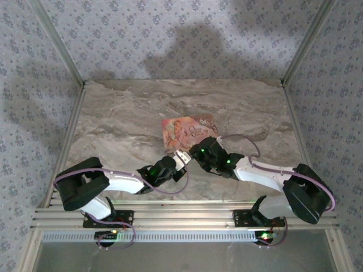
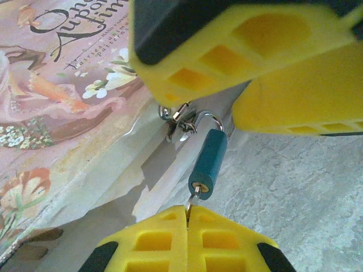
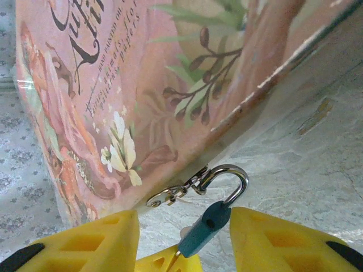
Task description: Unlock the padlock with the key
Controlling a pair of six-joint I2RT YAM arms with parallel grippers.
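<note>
Next, I close my right gripper on the teal body point(image 3: 209, 224) and unhook the padlock, since its open shackle hooks through the box's clasp, and then set it beside the box.
The tiny teal padlock point(image 3: 202, 229) hangs by its silver shackle point(image 3: 235, 177) from the metal clasp point(image 3: 170, 195) of the pink box point(image 3: 142, 85). One shackle leg stands out of the body, and its empty hole shows. The key point(image 2: 193, 199) sits in the padlock point(image 2: 209, 163) from below, and my left gripper point(image 2: 187, 214) is shut on the key's bow. My right gripper point(image 3: 182, 218) is open, a yellow finger on each side of the lock; its fingers point(image 2: 227, 51) hover above the lock in the left wrist view. Both grippers meet at the box's near edge point(image 1: 184, 154).
The flat pink patterned box point(image 1: 187, 130) lies mid-table on the marble top point(image 1: 125, 124). Patterned walls and metal posts close off the back and sides. Both arms reach in from the near rail point(image 1: 181, 218).
</note>
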